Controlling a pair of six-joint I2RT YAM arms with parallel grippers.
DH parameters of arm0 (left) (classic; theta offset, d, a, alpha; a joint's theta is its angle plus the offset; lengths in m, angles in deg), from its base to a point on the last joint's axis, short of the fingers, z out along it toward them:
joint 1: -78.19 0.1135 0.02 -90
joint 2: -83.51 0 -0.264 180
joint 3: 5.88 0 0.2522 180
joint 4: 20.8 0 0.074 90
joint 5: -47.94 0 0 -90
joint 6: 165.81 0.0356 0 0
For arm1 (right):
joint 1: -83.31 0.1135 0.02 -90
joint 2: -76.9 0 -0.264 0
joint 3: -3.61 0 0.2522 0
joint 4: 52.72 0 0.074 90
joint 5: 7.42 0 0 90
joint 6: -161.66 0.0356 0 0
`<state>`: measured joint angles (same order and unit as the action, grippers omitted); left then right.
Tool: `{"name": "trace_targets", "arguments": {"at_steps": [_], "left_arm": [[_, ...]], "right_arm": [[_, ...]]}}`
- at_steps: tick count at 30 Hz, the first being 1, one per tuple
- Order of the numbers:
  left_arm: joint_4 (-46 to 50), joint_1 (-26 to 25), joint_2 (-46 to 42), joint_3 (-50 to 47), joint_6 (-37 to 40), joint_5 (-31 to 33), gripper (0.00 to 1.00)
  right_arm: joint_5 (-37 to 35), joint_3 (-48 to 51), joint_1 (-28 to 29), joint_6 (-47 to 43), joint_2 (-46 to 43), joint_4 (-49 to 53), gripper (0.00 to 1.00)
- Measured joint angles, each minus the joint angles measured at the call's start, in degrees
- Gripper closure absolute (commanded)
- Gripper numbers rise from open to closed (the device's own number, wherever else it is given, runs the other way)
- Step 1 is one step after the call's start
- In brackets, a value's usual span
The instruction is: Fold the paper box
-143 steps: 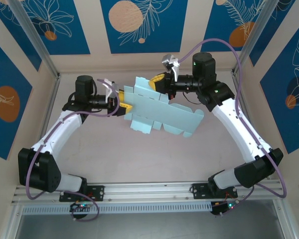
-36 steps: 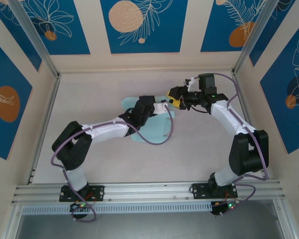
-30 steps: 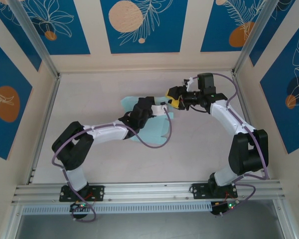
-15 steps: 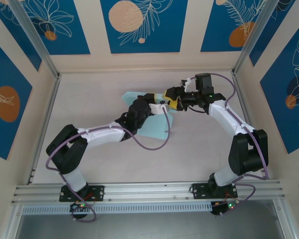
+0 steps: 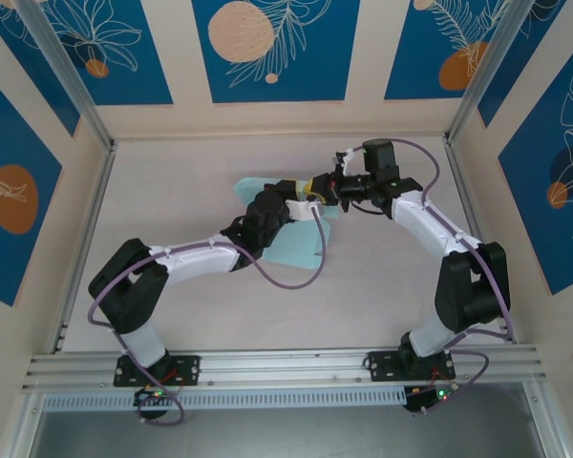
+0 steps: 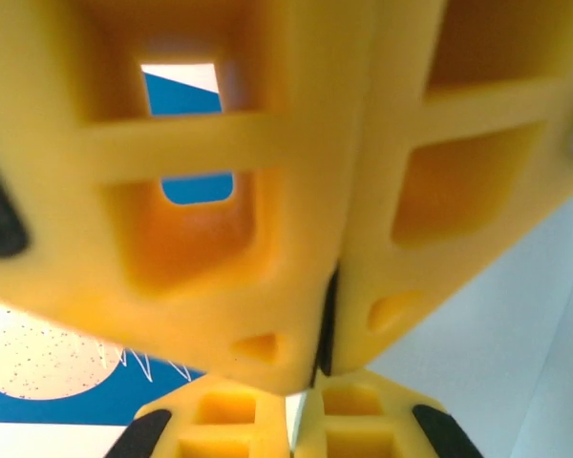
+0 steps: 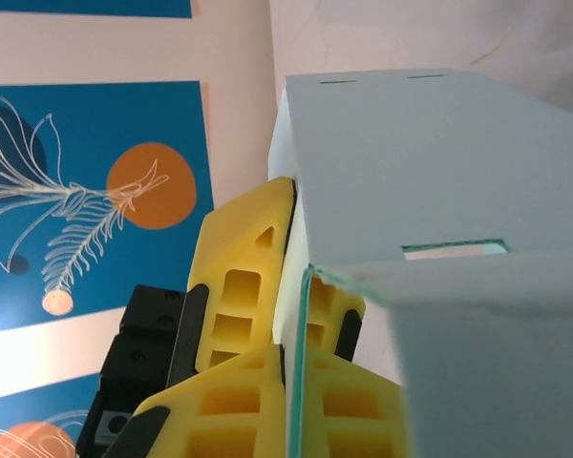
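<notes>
My left gripper and right gripper are crowded at the same end of the paper box's panel. I need to open my left gripper and take the panel's opposite end [image 5: 248, 187] with it.
The paper box [image 5: 296, 246] is a pale blue card sheet, partly folded, at the middle of the table under the left arm's wrist. My left gripper [image 5: 296, 190] and right gripper [image 5: 318, 184] meet tip to tip at its upper edge. In the right wrist view the paper box [image 7: 411, 162] rises as a folded panel; its thin edge runs between my right gripper [image 7: 306, 363], which is shut on it. Just beyond, my left gripper [image 7: 288, 205] pinches the same sheet. In the left wrist view my left gripper [image 6: 304, 396] is shut, and my right gripper [image 6: 325, 363] looms right in front of it.
The left arm's purple cable [image 5: 310, 258] loops over the card. Walls with blue panels [image 5: 272, 48] close in the table on three sides. An aluminium rail [image 5: 286, 363] runs along the near edge by the arm bases.
My right gripper has come down and is shut on the card's edge. My left gripper has swung down and right with the card to meet it.
</notes>
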<state>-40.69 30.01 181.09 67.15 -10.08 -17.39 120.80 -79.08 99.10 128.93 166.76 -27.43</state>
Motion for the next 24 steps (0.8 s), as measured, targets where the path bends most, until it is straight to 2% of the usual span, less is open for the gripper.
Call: {"name": "trace_targets", "arguments": {"at_steps": [2,3,5,6,11,14,19,24], "left_arm": [[0.39,-0.02,-0.11,0.0,-0.83,-0.57,0.38],[1.05,-0.11,-0.39,0.0,-1.22,-1.14,0.25],[2.71,-0.2,-1.53,-0.24,-2.58,-2.8,0.05],[3.78,-0.22,-2.73,-0.74,-3.78,-4.07,0.0],[14.95,0.76,-13.75,-2.78,-11.76,-14.67,0.0],[23.43,3.17,-18.95,0.15,-19.28,-20.76,0.0],[37.51,12.39,-19.61,9.7,-30.82,-31.06,0.1],[47.95,17.55,-18.23,11.74,-35.93,-38.47,0.11]], "right_arm": [[-0.42,0.0,0.0,-0.31,0.39,-0.07,1.0],[-0.72,-0.02,-0.07,-0.46,0.74,-0.13,1.0],[-1.14,-0.02,-0.33,-0.96,1.55,-0.22,1.0],[-1.29,-0.02,-0.55,-1.22,2.01,-0.24,1.0],[-1.33,0.04,-1.7,-3.23,3.8,-1.09,1.0],[0.07,0.04,-2.34,-4.9,4.74,-2.16,1.0],[5.35,0.02,-3.17,-6.03,9.14,-4.9,1.0],[10.16,-1.53,-3.02,-9.11,13.53,-3.54,1.0]]}}
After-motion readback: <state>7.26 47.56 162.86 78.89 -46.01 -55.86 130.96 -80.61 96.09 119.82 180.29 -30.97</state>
